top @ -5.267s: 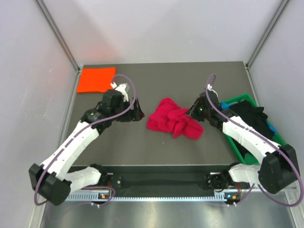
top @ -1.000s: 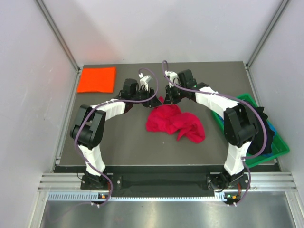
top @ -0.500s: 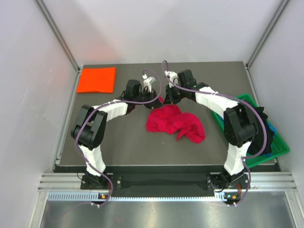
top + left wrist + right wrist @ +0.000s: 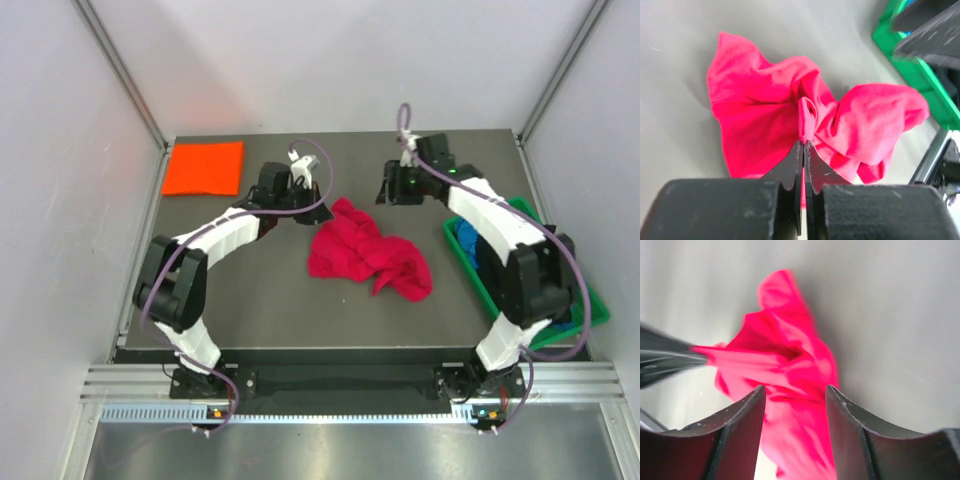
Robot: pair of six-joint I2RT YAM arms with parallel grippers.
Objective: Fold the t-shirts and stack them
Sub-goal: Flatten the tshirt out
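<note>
The red t-shirt's loose end (image 4: 427, 281) is the one nearest the green bin. My right gripper goes there next and closes on it.
A crumpled crimson-red t-shirt (image 4: 372, 252) lies mid-table. My left gripper (image 4: 322, 205) is shut on a raised fold at its far edge; the left wrist view shows the cloth (image 4: 790, 115) pinched between the closed fingertips (image 4: 803, 145). My right gripper (image 4: 386, 192) hovers open to the right of that edge, apart from the cloth. Through its spread jaws (image 4: 795, 392) I see the red t-shirt (image 4: 790, 360) pulled taut toward the left gripper's fingers (image 4: 665, 357). An orange t-shirt (image 4: 203, 167) lies folded flat at the back left.
A green bin (image 4: 556, 336) stands along the right edge of the table, with blue cloth (image 4: 466, 233) showing at its far end; the right arm crosses above it. The bin's corner (image 4: 900, 55) appears beyond the red shirt. Grey walls enclose the table.
The left gripper has closed on the shirt's far edge. The right gripper has opened, let go of the cloth and drawn back to the right.
</note>
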